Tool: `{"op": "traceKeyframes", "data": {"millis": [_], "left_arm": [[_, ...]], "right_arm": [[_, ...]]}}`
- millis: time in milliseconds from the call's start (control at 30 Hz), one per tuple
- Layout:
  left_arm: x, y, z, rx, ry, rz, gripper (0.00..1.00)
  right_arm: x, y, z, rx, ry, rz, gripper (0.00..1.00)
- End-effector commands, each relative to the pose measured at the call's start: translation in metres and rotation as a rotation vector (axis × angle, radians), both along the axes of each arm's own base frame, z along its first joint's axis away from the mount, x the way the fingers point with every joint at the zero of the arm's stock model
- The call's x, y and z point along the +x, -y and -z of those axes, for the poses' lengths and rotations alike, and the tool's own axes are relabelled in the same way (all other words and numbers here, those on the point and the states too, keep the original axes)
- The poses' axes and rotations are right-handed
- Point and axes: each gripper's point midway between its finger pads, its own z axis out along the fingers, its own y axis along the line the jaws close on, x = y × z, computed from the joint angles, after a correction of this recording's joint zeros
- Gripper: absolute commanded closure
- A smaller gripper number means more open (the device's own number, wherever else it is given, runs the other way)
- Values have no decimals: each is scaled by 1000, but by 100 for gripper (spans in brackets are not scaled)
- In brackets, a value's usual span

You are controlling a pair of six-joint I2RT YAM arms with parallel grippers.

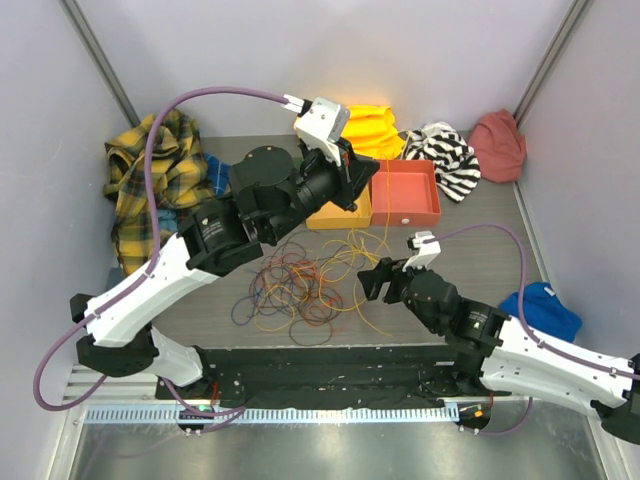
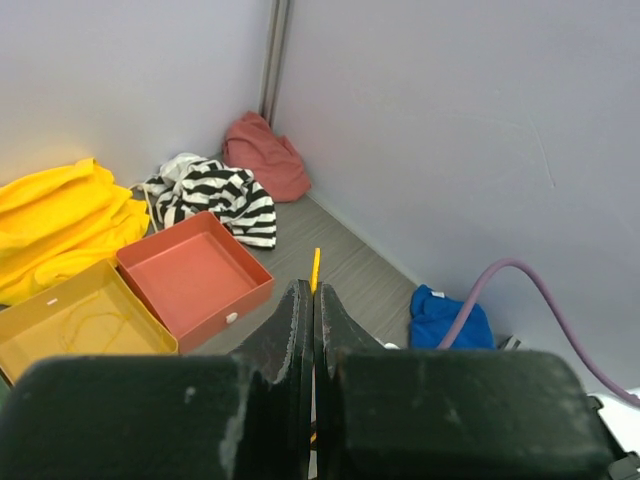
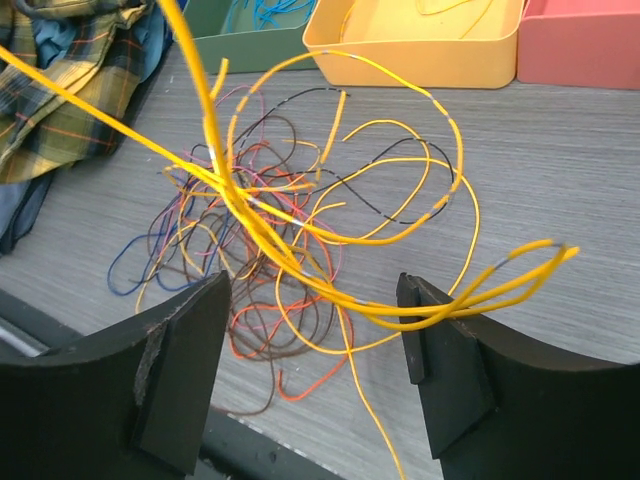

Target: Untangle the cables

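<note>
Yellow strands of cable wind together below my left gripper, so my right gripper needs to close on the strands of cable (image 3: 345, 300) between its fingers and pull away from my left gripper.
The cables (image 1: 295, 285) lie as a tangled bunch of yellow-orange, red, blue-purple and dark thin loops on the grey table, in front of the trays. My left gripper (image 1: 358, 185) is raised over the yellow tray (image 1: 340, 215). It is shut on a yellow cable whose end (image 2: 316, 268) sticks out past the closed fingertips (image 2: 300, 300). Yellow strands (image 1: 356, 243) rise from the bunch toward it. My right gripper (image 1: 372, 278) is open at the bunch's right edge. In the right wrist view, curving yellow cables (image 3: 300, 265) cross between its fingers (image 3: 185, 370), and the right gripper (image 3: 315, 350) holds nothing.
A red-orange tray (image 1: 405, 193) stands right of the yellow one, and a green tray (image 3: 255, 20) to its left. Clothes ring the table: plaid shirt (image 1: 150, 170), yellow cloth (image 1: 370, 125), striped cloth (image 1: 445, 150), pink-red cloth (image 1: 498, 145), blue cloth (image 1: 545, 305). Walls close in on three sides.
</note>
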Motion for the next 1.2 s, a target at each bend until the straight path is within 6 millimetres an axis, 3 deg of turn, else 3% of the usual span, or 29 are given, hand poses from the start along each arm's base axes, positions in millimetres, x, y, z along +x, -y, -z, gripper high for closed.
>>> {"op": "traceKeyframes", "data": {"millis": [0, 67, 100, 167, 267, 333, 367, 400, 433, 500, 567, 600, 800, 1167], "left_arm": [[-8, -7, -24, -68, 13, 25, 100], [-9, -6, -23, -69, 7, 30, 100], [-10, -7, -23, -71, 7, 31, 100], [-10, -7, -22, -70, 6, 31, 100], [-9, -11, -23, -67, 11, 16, 100], [-7, -14, -22, -61, 15, 0, 100], [-6, -17, -23, -56, 22, -8, 100], [-5, -19, -24, -57, 25, -18, 100], [-5, -19, -23, -55, 26, -19, 100], [-6, -18, -20, -46, 25, -15, 100], [-5, -18, -19, -44, 24, -17, 100], [-5, -17, -17, -37, 21, -14, 100], [-6, -14, -17, -50, 17, -4, 100], [-10, -10, -16, -55, 0, 22, 100]], "right_arm": [[16, -4, -8, 41, 66, 61, 28], [20, -3, -3, 32, 64, 89, 33], [22, -6, -4, 49, 71, 93, 44], [25, -6, -5, 72, 85, 108, 56], [27, 0, -6, 89, 95, 141, 86], [23, 9, -7, 93, 94, 153, 98], [23, 16, -7, 95, 93, 179, 99], [20, 24, -1, 67, 79, 189, 99], [16, 30, -10, 100, 97, 189, 99], [9, 36, -12, 106, 98, 168, 72], [3, 42, -28, 165, 119, 159, 41], [1, 46, -32, 170, 118, 161, 36], [0, 47, -47, 164, 129, 148, 30], [13, 24, -33, 110, 112, 140, 34]]}}
